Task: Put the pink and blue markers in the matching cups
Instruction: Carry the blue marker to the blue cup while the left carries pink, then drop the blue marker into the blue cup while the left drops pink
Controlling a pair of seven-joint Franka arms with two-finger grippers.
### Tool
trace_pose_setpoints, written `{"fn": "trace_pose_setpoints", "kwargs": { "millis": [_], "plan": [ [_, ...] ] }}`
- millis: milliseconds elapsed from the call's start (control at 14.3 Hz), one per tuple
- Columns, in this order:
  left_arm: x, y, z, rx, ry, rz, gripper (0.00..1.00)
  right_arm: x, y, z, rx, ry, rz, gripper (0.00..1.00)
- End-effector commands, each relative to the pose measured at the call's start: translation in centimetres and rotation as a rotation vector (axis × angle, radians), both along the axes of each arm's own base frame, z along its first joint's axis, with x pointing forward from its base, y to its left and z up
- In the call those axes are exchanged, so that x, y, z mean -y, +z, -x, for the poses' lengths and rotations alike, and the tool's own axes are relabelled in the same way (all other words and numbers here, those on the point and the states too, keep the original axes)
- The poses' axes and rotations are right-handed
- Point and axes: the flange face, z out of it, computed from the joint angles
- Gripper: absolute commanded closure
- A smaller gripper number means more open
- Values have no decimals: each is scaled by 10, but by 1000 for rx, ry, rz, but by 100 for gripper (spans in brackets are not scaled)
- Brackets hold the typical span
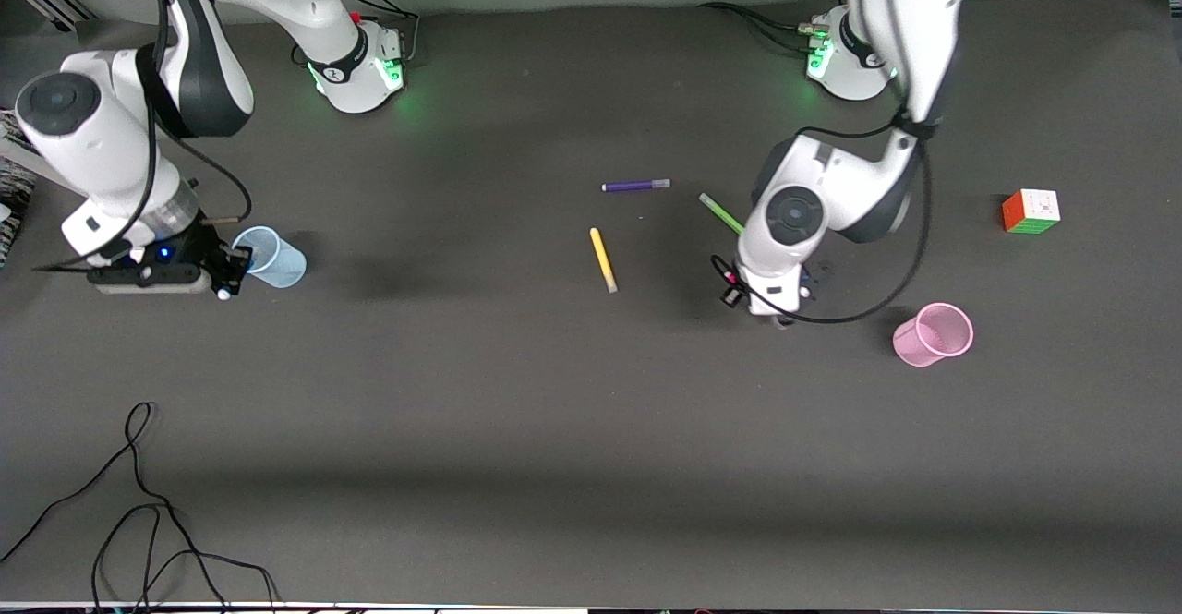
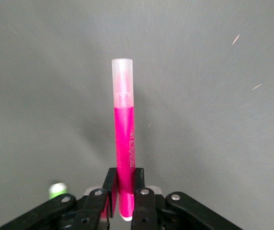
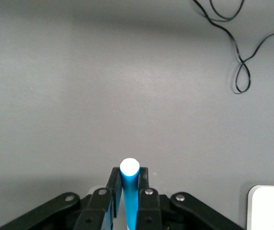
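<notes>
Next, my left gripper lets go of the pink marker inside the pink cup (image 1: 937, 330), with the marker's tail end leaning against the cup's rim.
My right gripper (image 1: 229, 270) is beside the light blue cup (image 1: 269, 257), at the right arm's end of the table. It is shut on the blue marker (image 3: 130, 194), whose white tip points away from the fingers (image 3: 143, 184). That cup does not show in the right wrist view. My left gripper (image 1: 781, 317) is over the table between the green marker and the pink cup (image 1: 934, 334). It is shut on the pink marker (image 2: 124, 143) near its tail end, with the pale cap sticking out ahead. In the front view a bit of the pink marker shows at the hand.
A purple marker (image 1: 635, 186), a yellow marker (image 1: 603, 259) and a green marker (image 1: 721, 213) lie mid-table. A colour cube (image 1: 1031, 211) sits toward the left arm's end. A black cable (image 1: 138, 503) loops near the front edge and also shows in the right wrist view (image 3: 242, 62).
</notes>
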Motion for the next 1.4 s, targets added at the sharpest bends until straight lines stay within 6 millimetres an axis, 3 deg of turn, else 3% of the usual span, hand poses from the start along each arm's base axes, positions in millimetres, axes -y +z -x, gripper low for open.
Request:
{"fn": "trace_pose_setpoints", "kwargs": {
  "millis": [0, 279, 488, 628, 698, 767, 837, 907, 1116, 1326],
  "plan": [
    [-51, 84, -27, -53, -109, 18, 97, 21, -31, 39, 81, 59, -16, 100],
    [-155, 150, -25, -130, -360, 96, 97, 37, -72, 59, 112, 42, -49, 100],
    [-231, 177, -31, -180, -598, 186, 97, 42, -92, 66, 113, 36, -56, 100],
    [-269, 180, -34, -164, -706, 227, 97, 50, -99, 68, 100, 26, -47, 100],
    [-281, 173, -36, -168, -747, 242, 97, 55, -101, 69, 98, 24, -41, 100],
    [-285, 160, -38, -193, -791, 254, 97, 59, -106, 70, 87, 15, -37, 74],
    [-290, 148, -40, -229, -820, 243, 97, 62, -110, 70, 81, 5, -35, 19],
    [-297, 135, -41, -258, -815, 248, 97, 63, -112, 70, 76, -1, -33, 0],
    [-297, 99, -61, -310, -816, 251, 97, 64, -110, 68, 67, -8, -29, 0],
    [-298, 57, -84, -366, -820, 252, 97, 69, -96, 55, 31, -22, -3, 0]
  ]
}}
